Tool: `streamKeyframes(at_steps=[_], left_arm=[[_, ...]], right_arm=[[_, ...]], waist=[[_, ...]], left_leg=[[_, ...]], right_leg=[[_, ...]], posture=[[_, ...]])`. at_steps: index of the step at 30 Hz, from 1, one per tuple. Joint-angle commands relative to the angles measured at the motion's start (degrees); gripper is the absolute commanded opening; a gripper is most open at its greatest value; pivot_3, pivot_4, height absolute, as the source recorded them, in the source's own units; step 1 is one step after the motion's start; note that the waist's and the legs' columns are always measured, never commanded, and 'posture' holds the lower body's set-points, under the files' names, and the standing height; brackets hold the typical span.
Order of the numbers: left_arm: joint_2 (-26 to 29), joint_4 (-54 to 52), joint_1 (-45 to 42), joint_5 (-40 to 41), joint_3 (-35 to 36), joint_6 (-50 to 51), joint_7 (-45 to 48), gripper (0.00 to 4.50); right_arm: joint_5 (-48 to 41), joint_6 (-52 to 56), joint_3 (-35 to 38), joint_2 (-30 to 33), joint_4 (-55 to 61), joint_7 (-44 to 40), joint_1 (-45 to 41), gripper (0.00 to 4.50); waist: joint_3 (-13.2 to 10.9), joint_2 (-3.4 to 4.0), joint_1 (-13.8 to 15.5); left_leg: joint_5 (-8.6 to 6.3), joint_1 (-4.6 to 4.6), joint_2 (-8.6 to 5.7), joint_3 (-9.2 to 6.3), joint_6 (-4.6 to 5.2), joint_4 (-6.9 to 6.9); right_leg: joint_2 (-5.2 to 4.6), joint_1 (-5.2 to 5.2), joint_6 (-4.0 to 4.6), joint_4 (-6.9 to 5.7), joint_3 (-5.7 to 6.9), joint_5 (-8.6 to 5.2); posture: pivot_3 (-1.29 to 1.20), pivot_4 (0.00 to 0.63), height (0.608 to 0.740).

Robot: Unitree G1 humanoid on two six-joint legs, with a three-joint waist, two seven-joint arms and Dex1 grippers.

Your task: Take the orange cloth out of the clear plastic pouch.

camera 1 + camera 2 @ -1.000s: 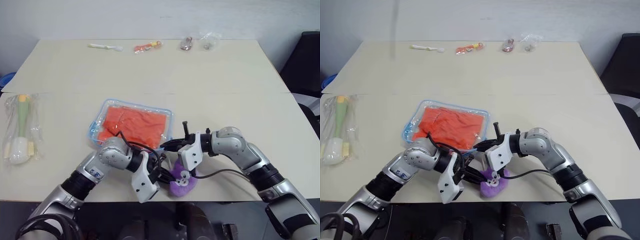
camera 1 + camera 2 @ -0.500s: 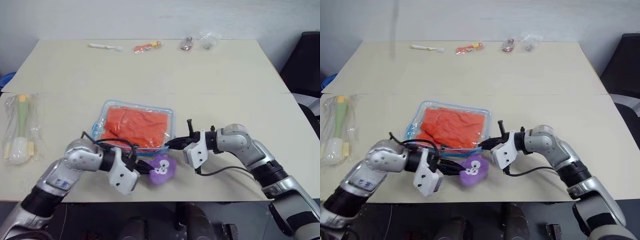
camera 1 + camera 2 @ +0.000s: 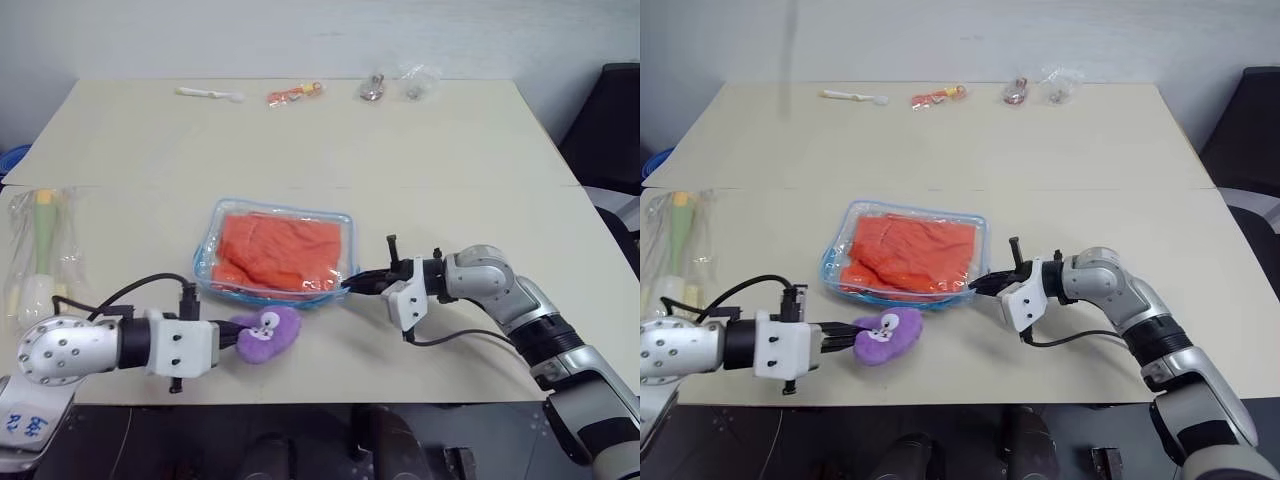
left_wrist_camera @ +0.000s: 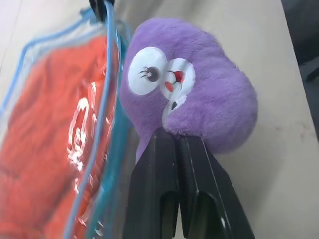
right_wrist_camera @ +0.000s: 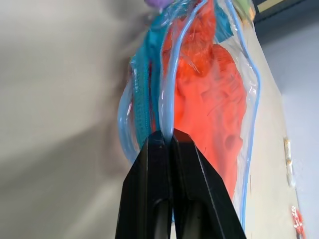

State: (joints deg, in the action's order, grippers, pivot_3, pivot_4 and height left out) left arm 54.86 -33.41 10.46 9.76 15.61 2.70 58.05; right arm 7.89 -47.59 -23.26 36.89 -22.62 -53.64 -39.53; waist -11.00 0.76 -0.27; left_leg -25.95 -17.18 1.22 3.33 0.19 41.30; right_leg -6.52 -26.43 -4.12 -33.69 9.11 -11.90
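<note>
Next, I release the purple plush toy, now just in front of the pouch, from my left gripper on the table [image 3: 203, 319] next to the pouch's near corner that faces the clear bag.
The clear plastic pouch [image 3: 207, 250] with light-blue trim lies flat in the middle of the table, and the orange cloth [image 3: 280, 255] is folded inside it. My right gripper [image 3: 350, 285] is shut on the blue trim [image 5: 169, 89] at the pouch's near right corner. A purple plush toy [image 3: 265, 333] lies just in front of the pouch. My left gripper [image 3: 228, 338] reaches in from the left and is shut on the toy's lower edge [image 4: 199, 114]. In the left wrist view the toy rests against the pouch's edge [image 4: 107, 74].
A clear bag with a green-white item [image 3: 40, 255] lies at the left edge. Along the far edge lie a white item [image 3: 210, 94], a small orange-red package [image 3: 296, 94] and crumpled wrappers [image 3: 418, 80]. A black chair [image 3: 610, 110] stands at the right.
My left arm has swung out to the left, carrying the purple toy from near the right gripper to the pouch's front left. The right gripper and pouch have shifted slightly right.
</note>
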Motion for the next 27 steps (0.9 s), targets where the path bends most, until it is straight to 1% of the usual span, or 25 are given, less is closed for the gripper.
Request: streamKeyframes(at_steps=[1, 6, 9, 11, 13, 16, 18, 20, 25, 27], left_arm=[[-0.55, 1.13, 4.07, -2.05, 6.2, -2.59, -0.67, 0.05], [-1.03, 5.65, 8.02, -1.53, 13.28, -3.39, -0.26, 0.05], [-0.32, 9.5, 8.36, -1.19, 17.57, -4.58, 0.34, 0.05], [0.24, 11.72, 7.9, -0.94, 18.98, -5.22, 0.78, 0.05], [1.06, 14.31, 7.12, -1.53, 19.17, -6.93, 1.01, 0.05], [3.44, 21.42, 4.69, -3.59, 18.77, -10.73, 0.84, 0.05], [4.52, 25.28, 3.08, -4.78, 17.68, -12.71, 0.29, 0.05], [4.69, 26.94, 1.59, -5.16, 16.01, -13.23, -0.35, 0.05], [2.77, 21.31, 1.88, -3.02, 11.9, -9.2, -0.37, 0.05], [2.14, 19.93, 2.27, -2.63, 11.1, -6.98, -0.6, 0.49]], right_arm=[[-0.66, -2.48, 2.66, 1.48, -1.57, 0.91, -0.85, 0.0], [0.53, -6.79, 2.79, 2.53, -5.45, 1.67, -2.17, 0.0], [0.86, -11.91, 2.76, 4.21, -9.09, 1.53, -3.34, 0.0], [0.75, -14.71, 2.48, 5.12, -11.58, 1.32, -4.05, 0.0], [0.41, -16.53, 2.11, 5.56, -13.71, 1.18, -4.75, 0.0], [0.15, -19.24, 1.62, 6.5, -16.35, 0.73, -5.48, 0.0], [0.52, -19.88, 1.61, 6.35, -17.55, 0.87, -6.08, 0.0], [0.88, -20.22, 1.59, 5.98, -18.38, 1.15, -6.53, 0.0], [1.63, -19.76, 1.68, 5.2, -18.52, 2.08, -6.84, 0.0], [1.06, -19.01, 1.52, 5.13, -18.33, 1.72, -6.89, 0.0]], waist=[[0.0, 0.01, -0.01], [-0.01, 0.01, -0.01], [-0.01, 0.02, -0.03], [-0.01, 0.02, 0.01], [-0.01, 0.02, -0.08], [-0.01, 0.02, -0.12], [-0.02, 0.03, -0.27], [-0.02, 0.03, -0.56], [-0.02, 0.03, -1.3], [-0.02, 0.03, -1.36]], left_leg=[[0.0, 0.0, 0.0, 0.0, 0.0, -0.01], [-0.01, 0.0, 0.01, 0.01, -0.01, -0.01], [-0.01, 0.01, 0.01, 0.02, -0.02, -0.02], [-0.01, 0.01, 0.02, 0.01, -0.02, -0.03], [-0.01, 0.01, 0.01, 0.02, -0.02, -0.03], [-0.01, 0.01, 0.02, 0.03, -0.02, -0.05], [-0.01, 0.03, 0.05, 0.07, -0.03, -0.05], [-0.01, 0.03, 0.07, 0.1, -0.03, -0.06], [-0.02, 0.01, 0.34, 0.16, -0.02, -0.09], [-0.02, 0.02, 0.37, 0.19, -0.02, -0.1]], right_leg=[[0.0, 0.0, 0.0, 0.0, 0.0, 0.0], [0.0, 0.0, 0.02, 0.01, 0.01, -0.01], [0.0, -0.01, 0.02, 0.01, 0.01, -0.01], [-0.01, -0.01, 0.03, 0.02, 0.03, -0.02], [-0.01, -0.01, 0.03, 0.03, 0.03, -0.02], [0.0, -0.02, 0.03, 0.02, 0.04, -0.02], [0.01, -0.02, 0.05, 0.0, 0.04, -0.03], [0.01, -0.02, 0.05, 0.0, 0.04, -0.03], [0.01, -0.06, 0.05, 0.0, 0.04, -0.03], [0.03, -0.06, 0.05, 0.0, 0.03, -0.03]], posture=[[0.0, 0.15, 0.74], [0.0, 0.15, 0.74], [0.0, 0.15, 0.74], [0.0, 0.15, 0.74], [0.0, 0.15, 0.74], [0.0, 0.15, 0.74], [0.0, 0.15, 0.74], [0.0, 0.15, 0.74], [0.0, 0.15, 0.74], [0.0, 0.15, 0.74]])
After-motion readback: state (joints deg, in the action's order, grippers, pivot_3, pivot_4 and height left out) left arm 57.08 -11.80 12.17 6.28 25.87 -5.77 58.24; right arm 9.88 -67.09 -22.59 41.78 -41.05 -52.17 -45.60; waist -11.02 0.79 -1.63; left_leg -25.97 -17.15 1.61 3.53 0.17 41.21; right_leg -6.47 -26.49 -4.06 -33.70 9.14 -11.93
